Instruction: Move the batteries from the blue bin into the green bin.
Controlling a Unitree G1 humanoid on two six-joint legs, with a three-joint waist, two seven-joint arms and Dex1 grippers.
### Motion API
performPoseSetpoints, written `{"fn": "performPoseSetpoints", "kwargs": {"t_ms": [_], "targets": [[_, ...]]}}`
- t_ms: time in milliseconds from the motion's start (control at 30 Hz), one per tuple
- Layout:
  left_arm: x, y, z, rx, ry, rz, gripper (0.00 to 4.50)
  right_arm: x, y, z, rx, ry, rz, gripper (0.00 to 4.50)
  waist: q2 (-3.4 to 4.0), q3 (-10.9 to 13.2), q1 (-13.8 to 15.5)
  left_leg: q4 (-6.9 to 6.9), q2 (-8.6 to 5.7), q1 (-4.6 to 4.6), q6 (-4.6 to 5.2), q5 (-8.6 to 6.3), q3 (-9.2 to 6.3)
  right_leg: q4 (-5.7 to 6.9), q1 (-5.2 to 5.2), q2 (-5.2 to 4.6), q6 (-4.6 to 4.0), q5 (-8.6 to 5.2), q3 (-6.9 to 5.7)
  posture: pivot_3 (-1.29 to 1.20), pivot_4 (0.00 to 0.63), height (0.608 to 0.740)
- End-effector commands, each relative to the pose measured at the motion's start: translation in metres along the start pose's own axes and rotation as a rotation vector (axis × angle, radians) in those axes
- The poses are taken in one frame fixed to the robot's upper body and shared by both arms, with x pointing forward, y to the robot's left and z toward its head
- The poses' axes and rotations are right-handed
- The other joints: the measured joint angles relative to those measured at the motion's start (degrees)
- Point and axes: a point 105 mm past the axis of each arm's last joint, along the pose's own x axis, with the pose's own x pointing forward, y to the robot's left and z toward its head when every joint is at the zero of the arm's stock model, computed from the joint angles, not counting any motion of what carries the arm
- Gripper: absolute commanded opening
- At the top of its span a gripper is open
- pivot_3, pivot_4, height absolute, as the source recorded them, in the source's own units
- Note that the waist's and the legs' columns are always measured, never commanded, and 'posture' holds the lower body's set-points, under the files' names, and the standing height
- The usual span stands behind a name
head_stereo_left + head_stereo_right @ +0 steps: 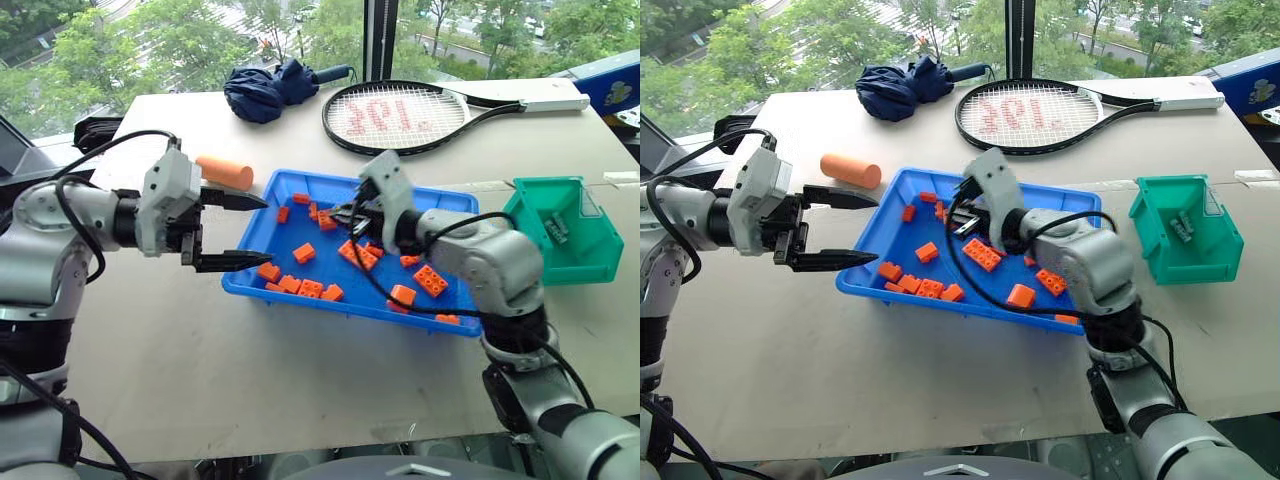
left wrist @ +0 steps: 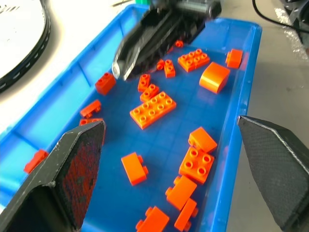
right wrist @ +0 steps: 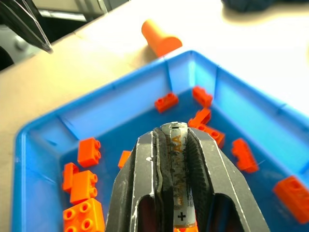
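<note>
Next, I release the silver-grey battery with my right gripper beside the small grey batteries (image 1: 556, 230) on the green bin's bottom.
The blue bin (image 1: 300, 293) lies mid-table with several orange toy bricks (image 1: 358, 255) scattered in it. Above its middle, my right gripper (image 3: 176, 145) is shut on a silver-grey battery (image 3: 176, 164), which lies lengthwise between the fingers; the left wrist view shows that gripper (image 2: 149, 41) from ahead, over the bricks. My left gripper (image 1: 262, 230) hovers open and empty at the bin's left rim, pointing across it. The green bin (image 1: 575, 250) stands to the right of the blue one, with small grey batteries (image 1: 557, 228) inside.
An orange cylinder (image 1: 225, 172) lies on the table just beyond my left gripper. A tennis racket (image 1: 400, 115) and a folded dark-blue umbrella (image 1: 268, 88) lie at the far side. The table's near edge runs well below the blue bin.
</note>
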Motion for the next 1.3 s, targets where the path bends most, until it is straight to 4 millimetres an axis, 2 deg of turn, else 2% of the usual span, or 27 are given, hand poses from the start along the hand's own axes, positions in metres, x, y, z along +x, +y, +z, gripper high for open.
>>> {"fn": "performPoseSetpoints", "kwargs": {"t_ms": [33,167,200,300,400,467,600,900,933,967,1133,1200,1300], "targets": [[0.006,0.0,0.021,0.042,-0.076,-0.04,4.5,-0.042,-0.018,0.025,-0.051,-0.111,-0.066,0.02,0.0,0.0,0.2,0.01,0.0,0.0,0.0,0.0,0.0,0.0,0.0,0.0,0.0,0.0,0.0,0.0,0.15,0.74],[0.023,-0.001,0.045,0.069,-0.178,-0.108,4.5,-0.101,-0.067,0.029,-0.139,-0.11,-0.299,0.02,-0.02,0.0,1.3,0.06,0.0,-0.02,0.01,0.0,0.07,-0.02,0.03,-0.02,0.0,0.0,0.03,0.0,0.15,0.74],[0.025,-0.001,0.049,0.072,-0.192,-0.117,4.5,-0.11,-0.074,0.028,-0.148,-0.109,-0.334,0.02,-0.03,0.0,1.4,0.08,-0.01,-0.03,0.01,0.0,0.07,-0.02,0.04,-0.04,0.0,0.0,0.02,0.0,0.15,0.74],[0.036,0.0,0.06,0.092,-0.235,-0.149,4.5,-0.153,-0.102,0.017,-0.175,-0.032,-0.498,0.02,-0.04,0.0,1.3,0.08,0.0,-0.03,0.01,0.0,0.13,-0.01,0.07,-0.06,0.0,0.0,0.07,0.0,0.15,0.74],[0.045,0.004,0.071,0.089,-0.273,-0.15,4.5,-0.204,-0.131,-0.001,-0.159,0.092,-0.728,0.02,-0.04,0.0,1.3,0.08,0.01,-0.04,0.01,0.0,0.18,-0.02,0.07,-0.05,0.0,0.0,0.11,0.0,0.15,0.74],[0.049,0.005,0.075,0.091,-0.292,-0.153,4.5,-0.226,-0.142,-0.007,-0.16,0.132,-0.823,0.02,-0.04,0.0,1.4,0.09,0.01,-0.04,0.02,0.01,0.23,0.0,0.07,-0.06,0.0,0.0,0.16,0.0,0.15,0.74],[0.058,0.008,0.083,0.086,-0.329,-0.143,4.5,-0.236,-0.15,-0.014,-0.159,0.131,-0.854,0.02,-0.04,0.0,1.1,0.17,0.07,-0.01,0.02,0.01,0.33,0.07,0.07,-0.02,0.01,0.0,0.25,0.0,0.15,0.74],[0.062,0.007,0.088,0.092,-0.343,-0.128,4.5,-0.234,-0.163,-0.025,-0.131,0.148,-0.82,0.02,-0.03,0.0,1.4,0.3,0.1,-0.04,0.02,0.0,0.33,0.06,0.09,0.0,0.01,0.01,0.24,0.0,0.15,0.74],[0.062,0.007,0.087,0.096,-0.339,-0.122,4.5,-0.234,-0.165,-0.025,-0.135,0.146,-0.822,1.01,-0.03,0.0,1.5,0.3,0.1,-0.04,0.02,0.0,0.33,0.06,0.09,0.0,0.01,0.01,0.23,0.0,0.15,0.74],[0.06,0.007,0.086,0.097,-0.336,-0.11,4.5,-0.234,-0.165,-0.024,-0.127,0.129,-0.815,1.1,-0.03,0.0,1.5,0.3,0.1,-0.04,0.02,0.0,0.33,0.06,0.09,0.0,0.01,0.01,0.23,0.0,0.15,0.74],[0.038,0.008,0.068,0.056,-0.289,-0.027,4.5,-0.241,-0.166,-0.017,-0.156,0.075,-0.831,3.76,-0.02,0.0,1.2,0.28,0.11,-0.03,0.02,0.0,0.32,0.06,0.08,0.02,0.01,0.0,0.25,0.0,0.15,0.74],[0.025,0.012,0.056,0.02,-0.278,0.033,4.5,-0.242,-0.16,-0.017,-0.154,0.038,-0.805,4.49,-0.01,0.0,1.2,0.25,0.11,-0.02,0.02,0.0,0.33,0.06,0.07,0.03,0.01,0.0,0.26,0.0,0.15,0.74],[-0.002,0.023,0.03,-0.038,-0.249,0.19,4.5,-0.243,-0.139,-0.03,-0.151,0.006,-0.697,4.49,-0.02,0.0,1.6,0.24,0.12,-0.03,0.02,0.0,0.28,0.02,0.08,0.03,0.01,0.0,0.21,0.0,0.15,0.74]]}}
